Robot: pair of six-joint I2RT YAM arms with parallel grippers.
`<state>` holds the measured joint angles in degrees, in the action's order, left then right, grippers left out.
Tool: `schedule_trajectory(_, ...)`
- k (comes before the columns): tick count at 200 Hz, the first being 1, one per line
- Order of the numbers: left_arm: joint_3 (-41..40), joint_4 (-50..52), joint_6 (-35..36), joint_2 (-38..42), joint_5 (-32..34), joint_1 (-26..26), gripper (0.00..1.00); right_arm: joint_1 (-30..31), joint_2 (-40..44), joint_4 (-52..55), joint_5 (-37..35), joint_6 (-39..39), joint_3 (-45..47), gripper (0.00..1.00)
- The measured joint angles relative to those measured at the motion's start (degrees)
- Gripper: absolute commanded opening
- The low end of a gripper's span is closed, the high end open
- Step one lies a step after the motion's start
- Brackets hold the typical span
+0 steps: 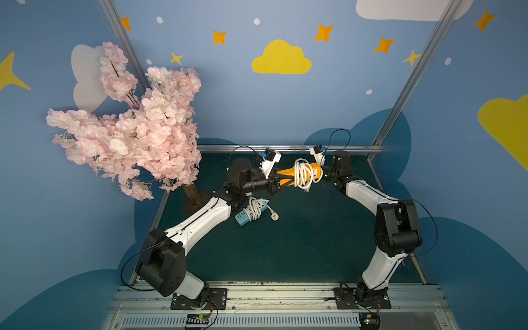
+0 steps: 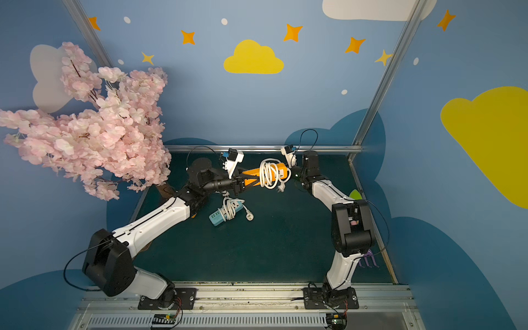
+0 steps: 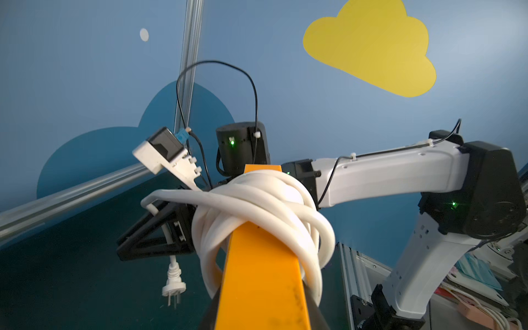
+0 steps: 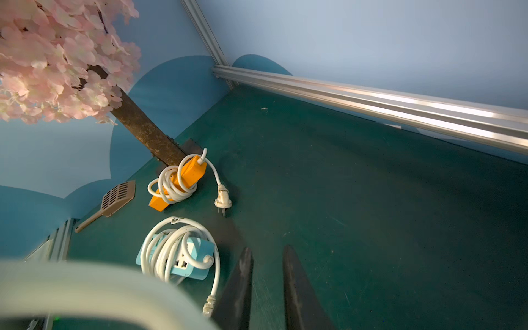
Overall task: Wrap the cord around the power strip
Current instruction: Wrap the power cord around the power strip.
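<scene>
The tail of the cord hangs over the outside of my right gripper's fingers, so I will open that gripper and pinch the cord [image 3: 173,260] above its plug before I pull it tight.
My left gripper [image 1: 287,179] is shut on one end of an orange power strip [image 1: 284,171] and holds it in the air above the green table [image 1: 300,243]. The white cord [image 1: 304,174] is wound in several loops around the strip's middle [image 3: 257,211]. Its plug [image 3: 173,285] hangs free below. My right gripper [image 1: 322,176] is at the strip's far end, beside the loops. In the right wrist view its fingers [image 4: 243,274] stand apart with only table between them, and a blurred stretch of cord [image 4: 85,285] passes close by.
A blue power strip [image 1: 251,211] with its cord wound on lies under the left arm. Another wrapped orange strip [image 4: 183,177] and a brown scoop [image 4: 117,197] lie by the trunk [image 4: 143,128] of the pink blossom tree [image 1: 128,128]. A metal rail [image 1: 285,148] bounds the back.
</scene>
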<state>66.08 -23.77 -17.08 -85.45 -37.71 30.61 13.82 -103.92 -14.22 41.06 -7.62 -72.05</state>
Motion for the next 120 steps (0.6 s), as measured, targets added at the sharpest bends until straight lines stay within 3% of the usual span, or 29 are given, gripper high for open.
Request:
schedule_trajectory(58,0.07,-2.34,-0.04,1.05,4.17,0.15,0.03,0.31,1.73,-7.56,-3.61,-4.5,5.55,0.39)
schedule_trajectory(80,0.5,-1.99,0.24,1.2,5.35,0.15,0.03,0.37,3.41,-8.33,-4.33,-4.76,7.26,0.19)
schedule_trajectory(91,0.57,-1.99,0.2,1.2,5.75,0.15,0.03,0.57,3.87,-8.63,-4.57,-4.72,7.32,0.14)
schedule_trajectory(99,0.57,-1.99,0.13,1.2,5.95,0.15,0.03,0.72,4.17,-8.68,-4.68,-4.55,7.32,0.17)
schedule_trajectory(120,0.94,-1.49,-0.11,1.16,6.25,0.15,0.03,1.55,4.5,-9.11,-5.29,-4.33,7.45,0.39)
